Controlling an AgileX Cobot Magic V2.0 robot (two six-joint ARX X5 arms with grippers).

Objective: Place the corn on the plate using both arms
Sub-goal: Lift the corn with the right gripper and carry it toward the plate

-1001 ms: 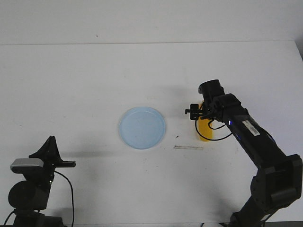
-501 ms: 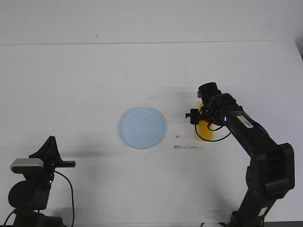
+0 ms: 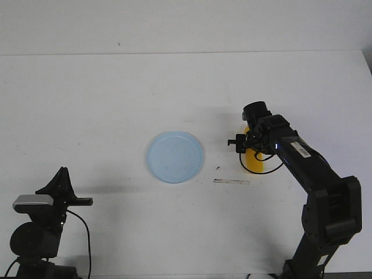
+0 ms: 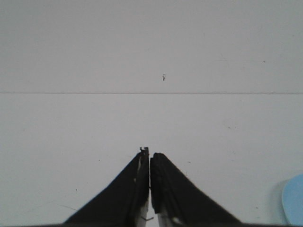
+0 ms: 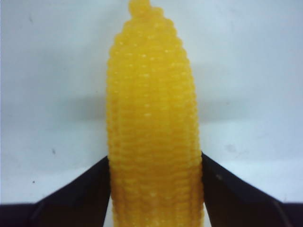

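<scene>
The yellow-orange corn will be set down by my right gripper across the middle of the pale blue plate [image 3: 178,153] and let go there. The corn is still held above the white table, off to the side of the plate.
The yellow-orange corn [image 3: 251,163] is held above the white table to the right of the pale blue plate [image 3: 174,157], pointing away from the wrist camera. My right gripper [image 5: 155,157] straddles the cob's thick end [image 5: 154,142], both black fingers [image 5: 90,189] touching its sides, so it is shut on the corn. In the front view the right wrist [image 3: 259,131] covers the cob's far part. My left gripper [image 3: 60,173] rests at the front left, far from the plate, its jaws pressed together and holding nothing [image 4: 149,153]. A sliver of the plate's edge [image 4: 294,201] shows in the left wrist view.
A thin pale strip [image 3: 231,182] lies on the table just in front of the corn, with a small dark speck [image 3: 217,168] beside it. The table's far edge [image 3: 186,53] meets a white wall.
The right arm lowered and drew in over the corn during the first half second; since then it has lifted the corn off the table. The left arm has stayed still.
</scene>
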